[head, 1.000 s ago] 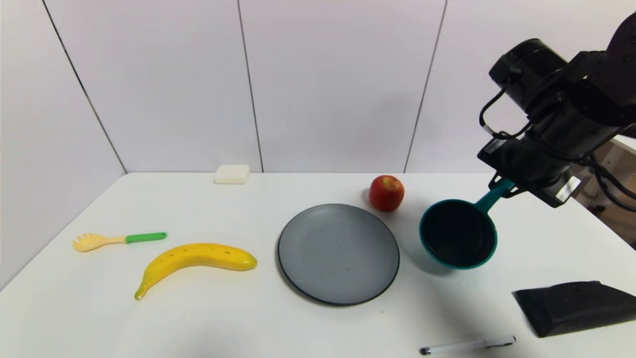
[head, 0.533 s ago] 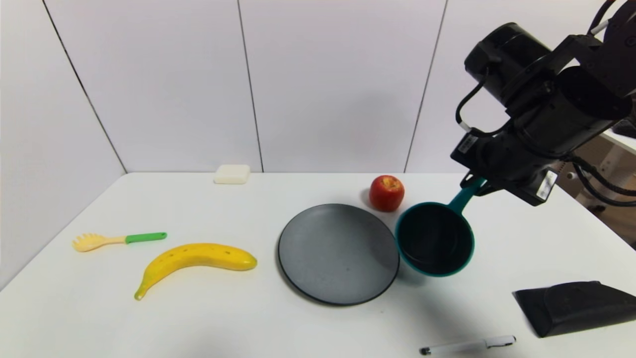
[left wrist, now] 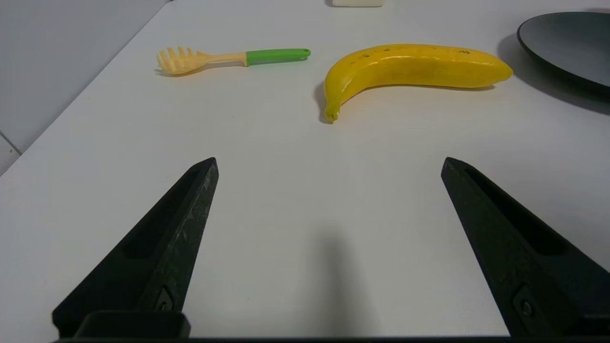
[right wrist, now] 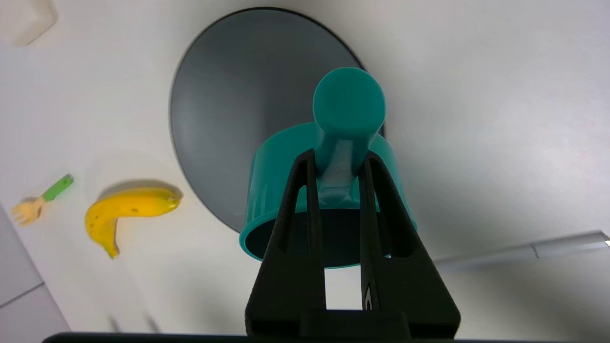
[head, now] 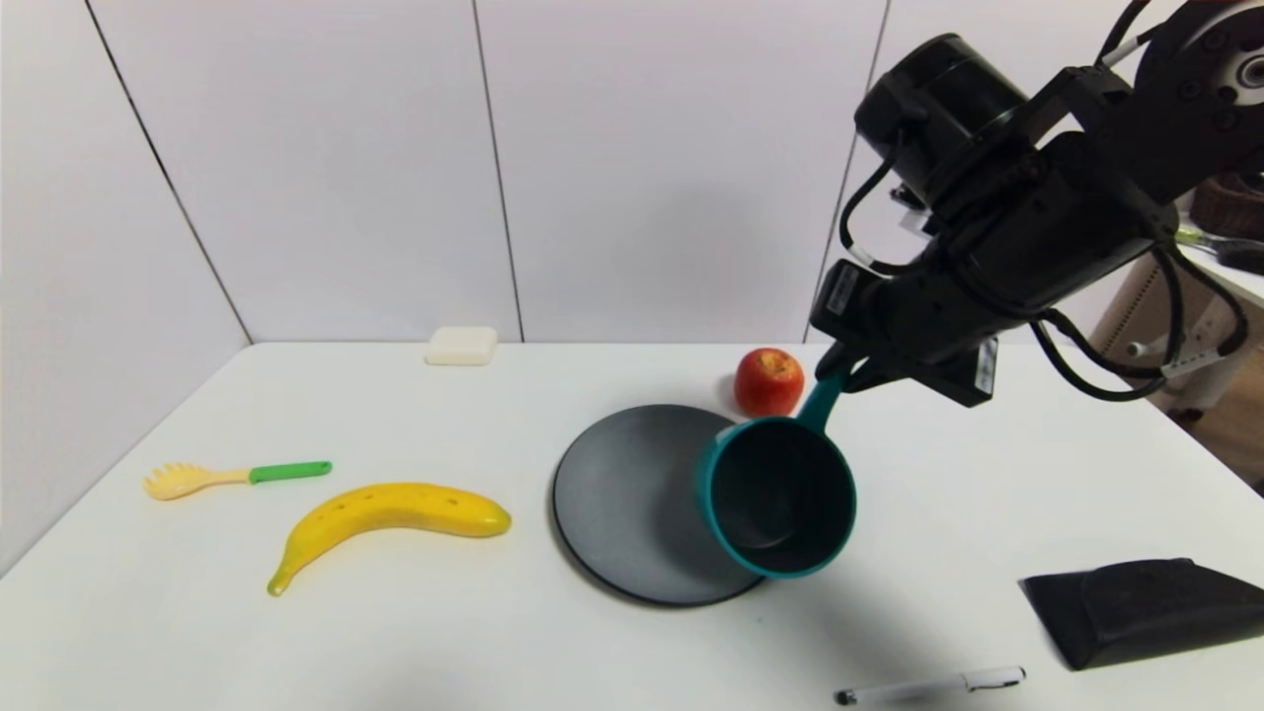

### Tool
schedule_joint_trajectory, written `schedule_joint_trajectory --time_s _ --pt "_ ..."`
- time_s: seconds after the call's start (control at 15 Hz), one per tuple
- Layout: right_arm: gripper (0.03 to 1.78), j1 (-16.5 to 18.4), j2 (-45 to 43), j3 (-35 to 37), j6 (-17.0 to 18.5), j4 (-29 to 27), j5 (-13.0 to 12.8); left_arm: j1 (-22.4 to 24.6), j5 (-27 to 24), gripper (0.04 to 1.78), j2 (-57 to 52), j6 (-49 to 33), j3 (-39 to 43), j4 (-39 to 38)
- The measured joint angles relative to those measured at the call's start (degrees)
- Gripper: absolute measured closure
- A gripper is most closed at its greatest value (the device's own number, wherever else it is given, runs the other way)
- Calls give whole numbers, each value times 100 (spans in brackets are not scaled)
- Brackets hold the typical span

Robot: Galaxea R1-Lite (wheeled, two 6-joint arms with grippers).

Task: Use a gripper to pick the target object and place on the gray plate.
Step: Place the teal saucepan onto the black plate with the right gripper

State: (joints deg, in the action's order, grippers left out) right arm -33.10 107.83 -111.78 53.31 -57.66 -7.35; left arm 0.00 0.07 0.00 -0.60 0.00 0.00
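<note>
The robot's right gripper needs to put the teal saucepan down on the plate's surface, just in front of the gray plate's center point(head: 672, 533) point(right wrist: 269, 151).
My right gripper point(head: 839, 373) is shut on the straight handle of the teal saucepan point(head: 780, 494) and holds it in the air, tilted, over the right part of the gray plate point(head: 622, 494). In the right wrist view the gripper point(right wrist: 337, 159) clamps the handle, with the saucepan point(right wrist: 271, 181) hanging in front of the plate point(right wrist: 228, 109). My left gripper point(left wrist: 329, 164) is open and empty, low over the table's front left, out of the head view. The plate's edge point(left wrist: 567, 43) shows in the left wrist view.
A red apple point(head: 768, 382) stands just behind the plate. A yellow banana point(head: 390, 513) and a pasta fork with a green handle point(head: 237, 477) lie at the left. A white block point(head: 461, 346) is at the back. A black case point(head: 1145, 604) and a pen point(head: 928, 684) lie front right.
My right gripper has carried the saucepan to the left, from right of the plate to over the plate's right part. The left arm has not moved.
</note>
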Motion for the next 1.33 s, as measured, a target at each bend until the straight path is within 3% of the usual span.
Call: schedule_joint_trajectory --time_s 0.47,0.8,1.33 --pt "157 -356 212 -2 -276 647 72 0 2 13 0 2 0 0" --pt "157 -469 521 -2 -284 1640 472 0 0 13 0 0 0 0" --pt "157 -352 861 6 -393 1637 416 0 0 13 0 0 0 0"
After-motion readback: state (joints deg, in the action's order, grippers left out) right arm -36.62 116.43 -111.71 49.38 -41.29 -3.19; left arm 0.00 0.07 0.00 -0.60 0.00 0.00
